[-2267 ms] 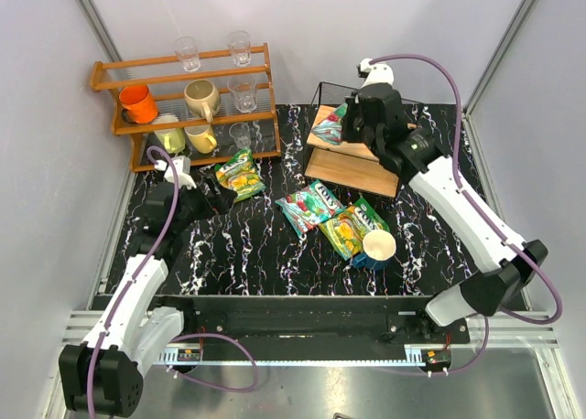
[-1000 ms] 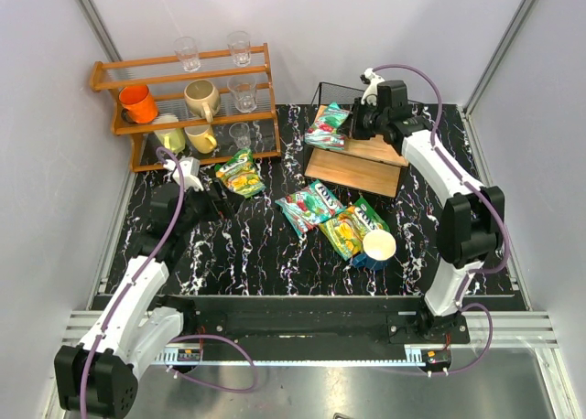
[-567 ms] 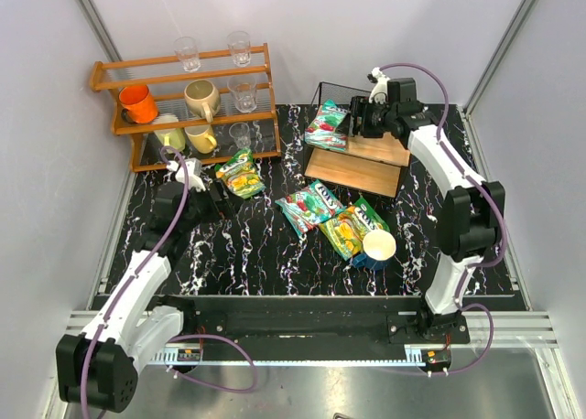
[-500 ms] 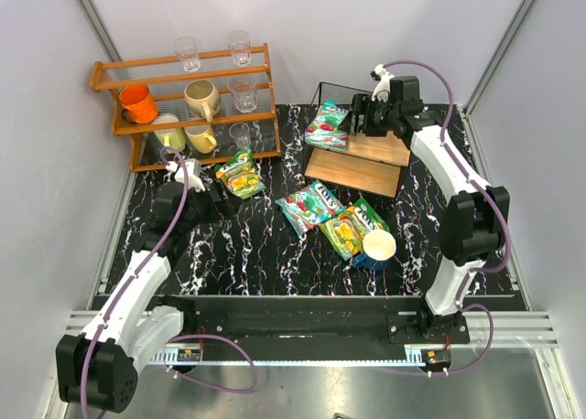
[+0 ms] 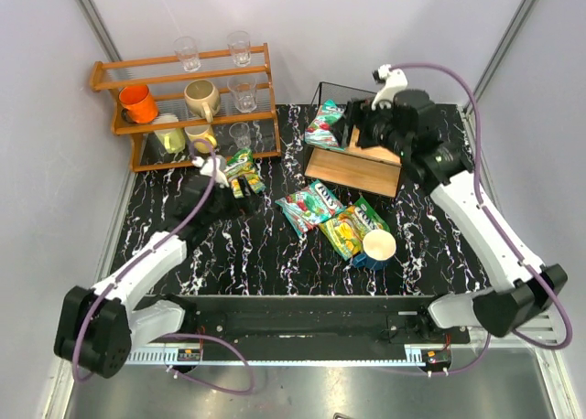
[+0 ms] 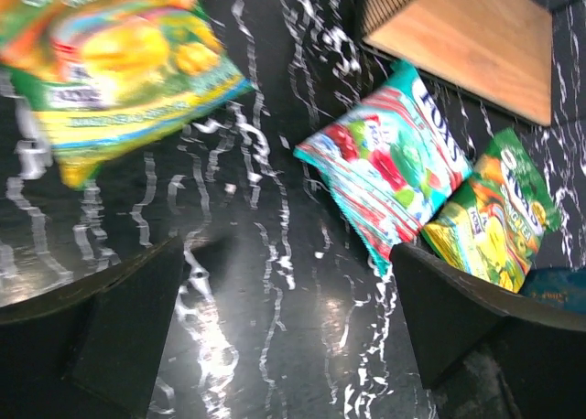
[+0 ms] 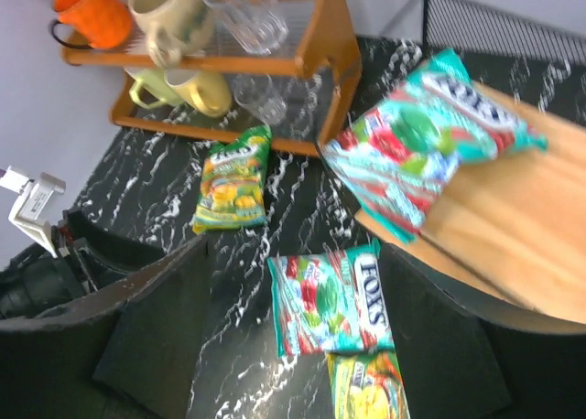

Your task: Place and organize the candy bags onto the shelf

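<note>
The robot's left gripper needs to pass by the yellow-green bag near the rack and close on the lower end of the teal bag (image 5: 295, 214) (image 6: 352, 199) in the middle of the table, opposite that teal bag's logo.
One teal-green candy bag (image 5: 325, 126) (image 7: 426, 149) lies on the top board of the shelf (image 5: 366, 167) (image 7: 513, 245), overhanging its left edge. My right gripper (image 5: 353, 128) (image 7: 293, 337) hovers just right of it, open and empty. A second teal bag (image 5: 309, 204) (image 6: 389, 163) (image 7: 330, 300) and a yellow-green bag (image 5: 352, 227) (image 6: 499, 213) lie mid-table. Another yellow-green bag (image 5: 240, 170) (image 6: 110, 62) (image 7: 233, 181) lies near the mug rack. My left gripper (image 5: 236, 192) (image 6: 293, 327) is open right beside it, low over the table.
An orange-brown rack (image 5: 188, 103) with mugs and glasses stands at the back left. A white-and-blue cup (image 5: 378, 247) sits against the yellow-green bag at mid-table. The shelf's black wire frame (image 5: 334, 90) rises behind its boards.
My right gripper has opened, left the teal bag on the shelf's top board and drawn back. My left arm has swung right, up to the yellow-green bag by the rack.
</note>
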Robot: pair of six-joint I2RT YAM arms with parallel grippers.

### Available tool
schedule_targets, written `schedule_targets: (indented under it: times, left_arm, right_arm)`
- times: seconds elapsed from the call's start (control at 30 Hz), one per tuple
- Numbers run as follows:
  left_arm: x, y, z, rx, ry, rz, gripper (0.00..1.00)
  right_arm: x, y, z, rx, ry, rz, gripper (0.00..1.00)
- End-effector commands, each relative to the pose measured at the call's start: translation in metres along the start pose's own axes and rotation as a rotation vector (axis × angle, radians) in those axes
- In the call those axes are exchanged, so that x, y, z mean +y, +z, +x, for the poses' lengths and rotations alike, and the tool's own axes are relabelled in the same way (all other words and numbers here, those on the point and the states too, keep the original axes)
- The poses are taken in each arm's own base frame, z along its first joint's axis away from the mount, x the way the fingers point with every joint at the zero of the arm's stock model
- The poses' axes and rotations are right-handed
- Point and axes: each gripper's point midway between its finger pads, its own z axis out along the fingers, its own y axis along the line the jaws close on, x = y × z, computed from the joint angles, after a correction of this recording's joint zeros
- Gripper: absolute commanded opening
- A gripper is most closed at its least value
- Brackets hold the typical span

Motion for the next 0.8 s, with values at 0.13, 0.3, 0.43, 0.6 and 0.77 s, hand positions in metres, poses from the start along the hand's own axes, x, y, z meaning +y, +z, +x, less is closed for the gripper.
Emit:
schedule_targets:
  times: [0.13,0.3,0.43,0.6,0.77]
  left_arm:
    - [-0.064,0.06,0.014,-0.002,0.029,0.064,0.99]
    - [-0.065,0.085,0.016,0.008,0.031,0.031,0.99]
    - [-0.059,0.107,0.032,0.048,0.005,0.007,0.99]
    - [-0.055,0.114,0.013,0.019,0.112,-0.049,0.99]
    - [-0.071,0.123,-0.017,-0.016,0.317,-0.001,0.99]
  right_arm:
    - [-0.024,-0.038,0.033,-0.004,0.12,0.132,0.8]
    - [-0.024,-0.066,0.044,0.021,0.144,0.143,0.79]
    - [-0.027,-0.091,0.044,-0.015,0.146,0.166,0.79]
    - [-0.026,-0.104,0.057,0.012,0.146,0.153,0.79]
    - [-0.024,-0.115,0.063,0.001,0.118,0.127,0.79]
